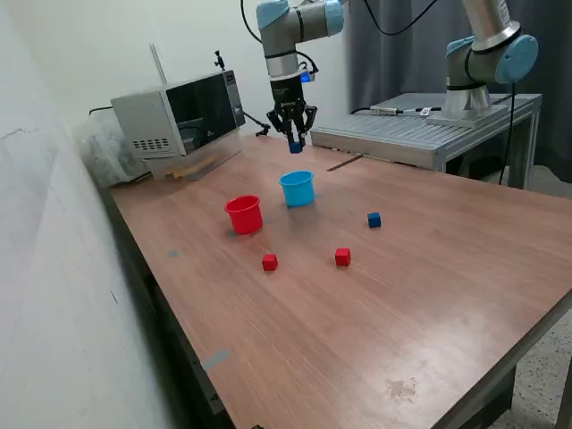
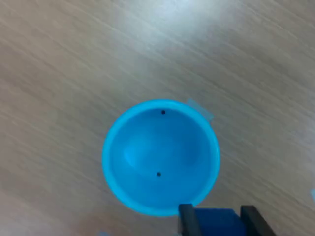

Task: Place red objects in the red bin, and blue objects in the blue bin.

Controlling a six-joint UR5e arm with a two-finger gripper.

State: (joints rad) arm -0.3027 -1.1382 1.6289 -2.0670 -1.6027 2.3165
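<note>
My gripper will release the dark blue cube, now just off the cup's rim, so that it rests on the bottom inside the empty light blue cup (image 1: 297, 194) (image 2: 144, 160).
My gripper (image 1: 295, 143) hangs above the light blue cup (image 1: 298, 189) and is shut on a dark blue cube (image 1: 296, 147). In the wrist view the cube (image 2: 215, 222) sits between the two dark fingertips (image 2: 187, 219), just off the rim of the light blue cup (image 2: 161, 157), whose inside looks empty. The red cup (image 1: 244, 214) stands on the exterior view's left of the blue one. A second dark blue cube (image 1: 374, 219) lies on the table on the exterior view's right. Two red cubes (image 1: 270, 262) (image 1: 342, 257) lie in front of the cups.
A microwave (image 1: 179, 121) stands at the back on the exterior view's left. A metal platform (image 1: 420, 130) with my own arm's base (image 1: 487, 63) is behind the table (image 1: 402, 313). A wall runs along the left.
</note>
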